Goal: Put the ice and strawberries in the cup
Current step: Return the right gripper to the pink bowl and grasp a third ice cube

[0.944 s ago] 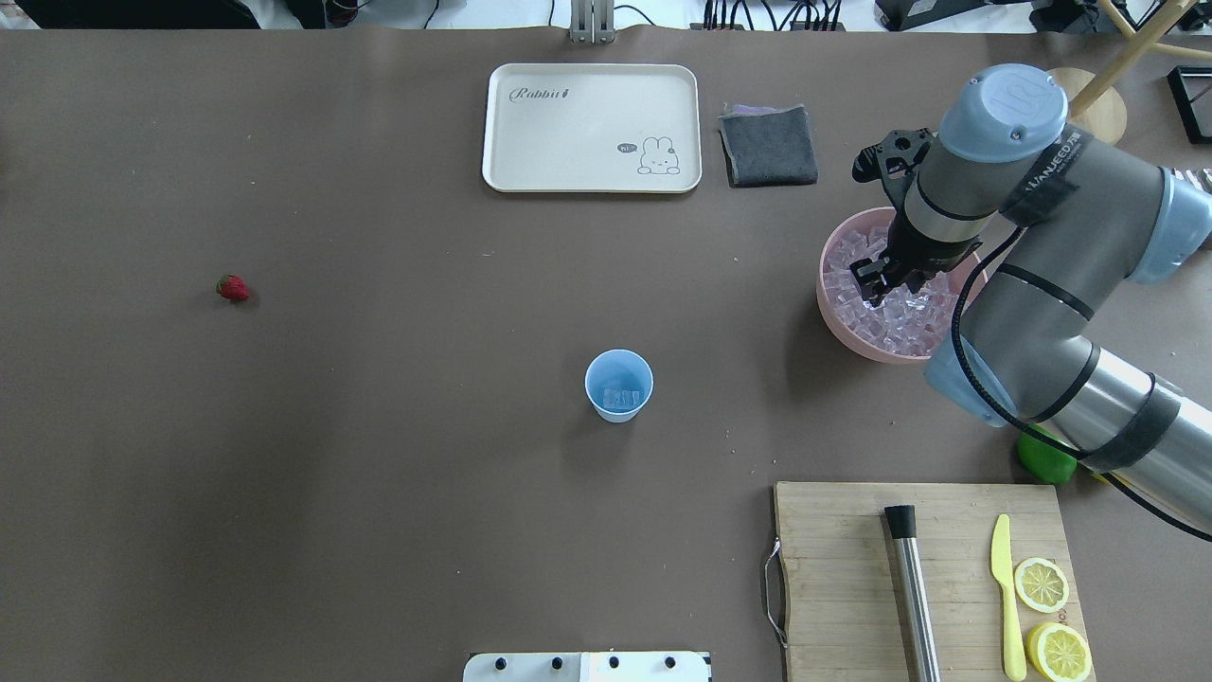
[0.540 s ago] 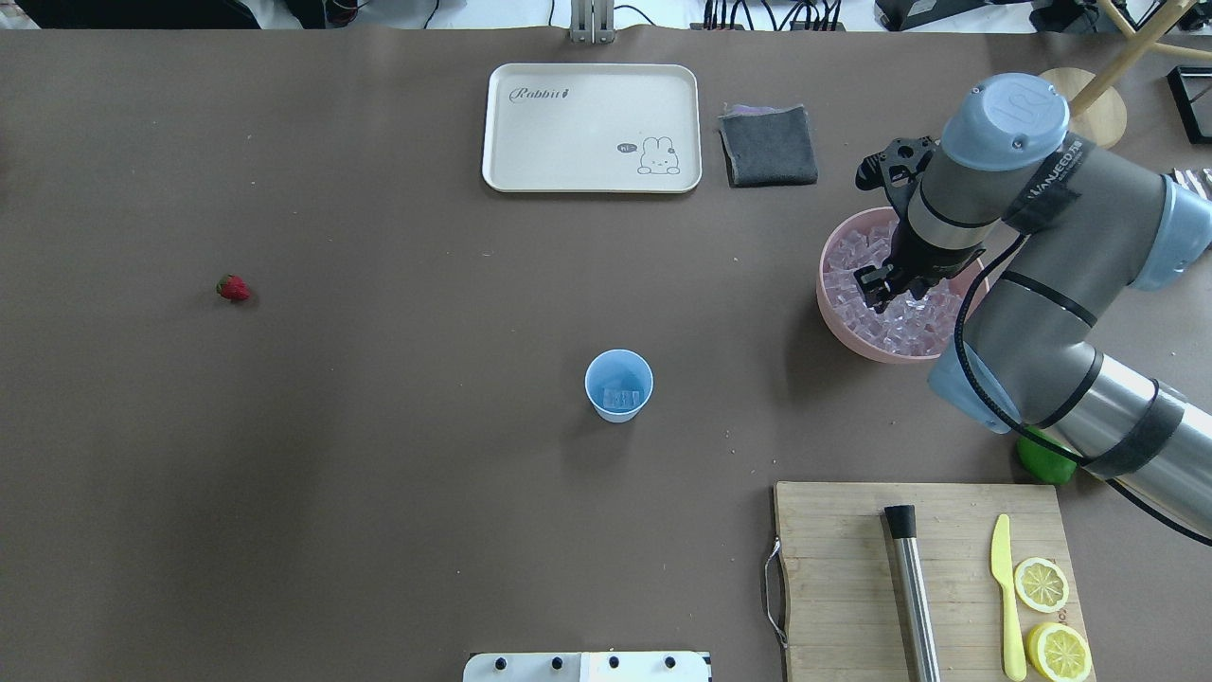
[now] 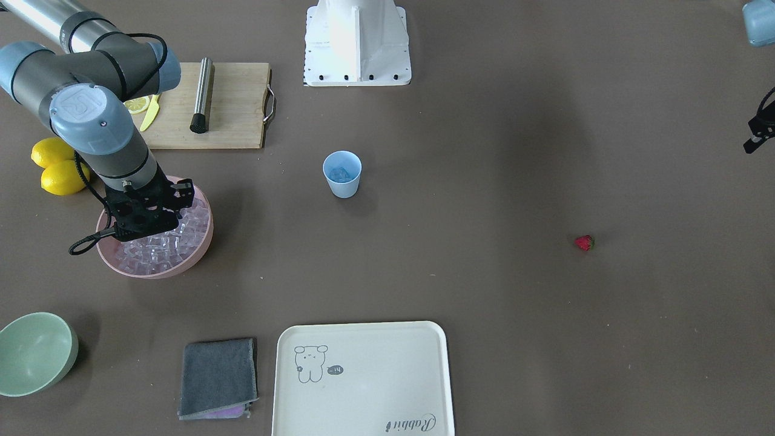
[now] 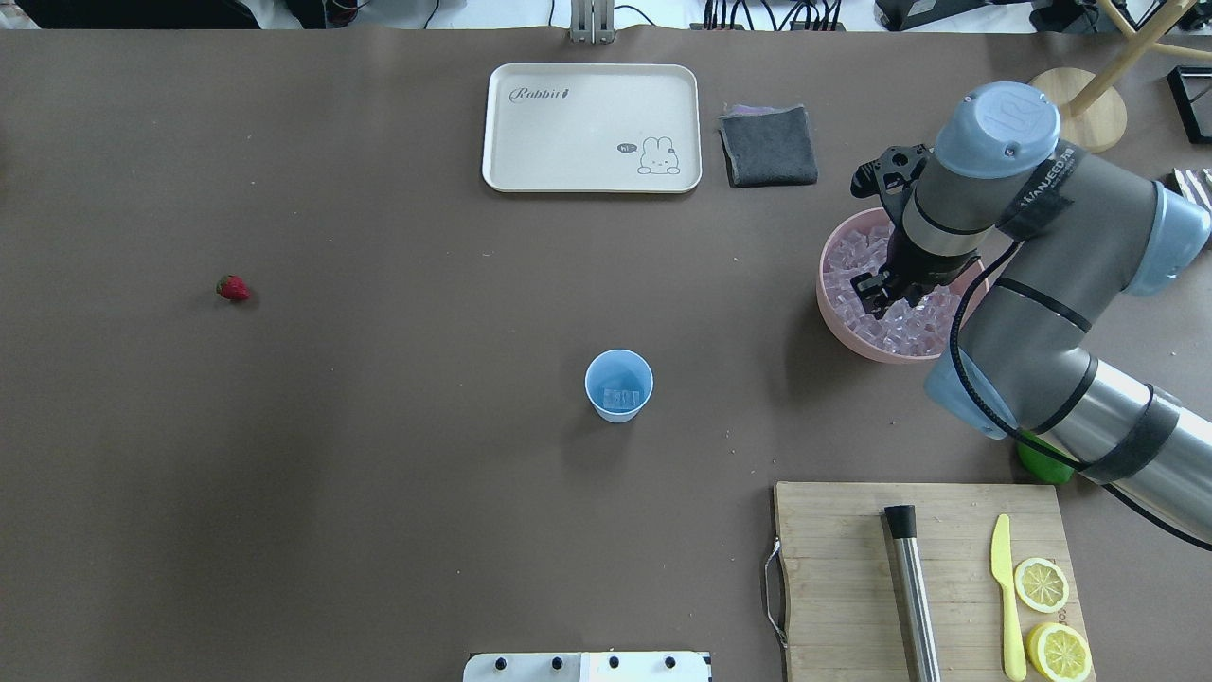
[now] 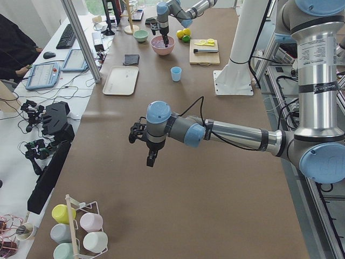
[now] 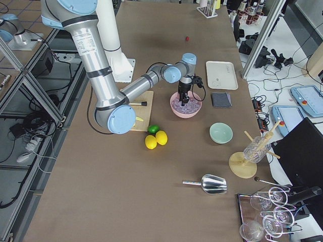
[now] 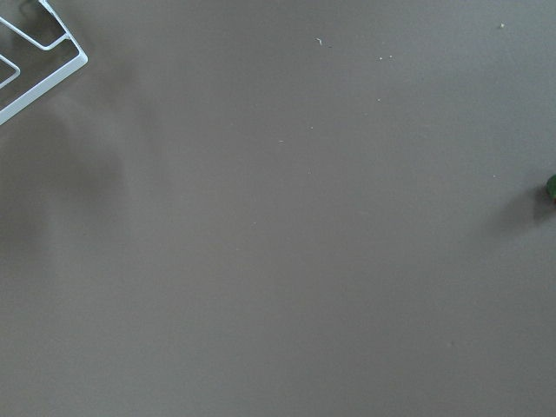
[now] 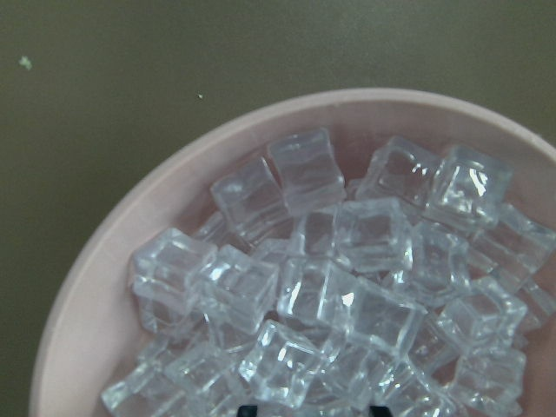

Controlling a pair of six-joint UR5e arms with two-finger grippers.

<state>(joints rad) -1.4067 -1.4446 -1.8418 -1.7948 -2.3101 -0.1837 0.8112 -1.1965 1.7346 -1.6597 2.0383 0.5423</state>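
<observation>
An ice cube will drop from my right gripper onto the ice at the bottom of the light-blue cup [image 3: 339, 174].
The light-blue cup [image 4: 618, 384] stands mid-table with a few ice cubes [image 4: 622, 398] at its bottom. A pink bowl [image 4: 833, 313] at the right is heaped with ice [image 8: 304, 287]. My right gripper [image 8: 313, 410] is down among those cubes, its two fingertips apart, open, with nothing visibly gripped. A single strawberry [image 4: 232, 288] lies alone far to the left. My left gripper [image 3: 754, 140] hovers above bare table beyond the strawberry; whether it is open or shut cannot be told. The left wrist view catches the strawberry's green edge [image 7: 552, 187] and a corner of a white wire rack.
At the back are a cream tray [image 4: 592, 128] and a grey cloth [image 4: 768, 144]. A cutting board [image 4: 833, 587] at the front right carries a steel muddler [image 4: 914, 587], a yellow knife [image 4: 1006, 597] and lemon halves [image 4: 1042, 584]. Whole lemons [image 3: 57, 166] and a green bowl [image 3: 33, 351] flank the pink bowl.
The right arm has shifted slightly and its gripper sits a little lower in the ice bowl. The cup and the strawberry have not moved.
</observation>
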